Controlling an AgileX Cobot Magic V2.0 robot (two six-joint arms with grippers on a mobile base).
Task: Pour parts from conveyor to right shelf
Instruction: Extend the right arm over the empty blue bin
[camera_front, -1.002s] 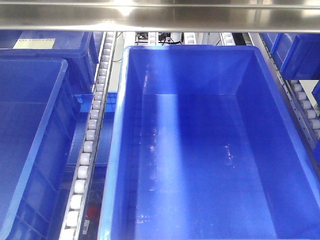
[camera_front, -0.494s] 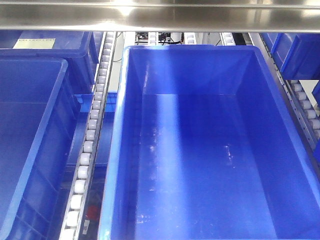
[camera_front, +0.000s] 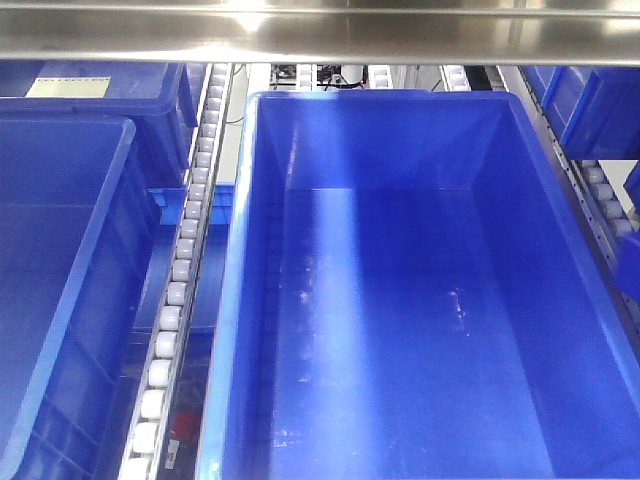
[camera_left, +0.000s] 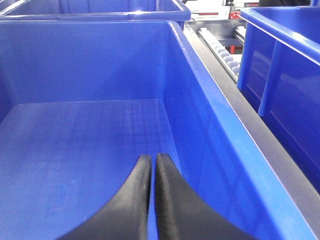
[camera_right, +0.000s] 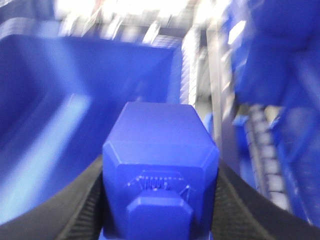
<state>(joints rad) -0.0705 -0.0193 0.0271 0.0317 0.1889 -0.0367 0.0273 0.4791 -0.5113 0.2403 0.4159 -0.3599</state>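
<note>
Next, I release the small blue parts box from my right gripper between the bright streak and white scuff (camera_front: 400, 284) inside the large blue bin.
My right gripper (camera_right: 160, 167) is shut on a small blue parts box (camera_right: 160, 140), which fills the middle of the blurred right wrist view. Beyond and to the left of it lies the large blue bin (camera_right: 55, 95). In the front view this bin (camera_front: 240, 260) sits in the middle on the shelf and looks empty. A blue edge (camera_front: 628, 268) shows at the right border. My left gripper (camera_left: 151, 159) is shut and empty, over the inside of the left blue bin (camera_left: 100, 65). No loose parts show.
A white roller rail (camera_front: 185, 250) runs between the left bin (camera_front: 100, 250) and the middle bin. Another roller rail (camera_front: 606, 200) runs on the right, with more blue bins (camera_front: 590, 110) behind. A steel beam (camera_front: 320, 35) crosses the top.
A blue edge has come into the front view at the right border, covering some rollers there. The bins have not moved.
</note>
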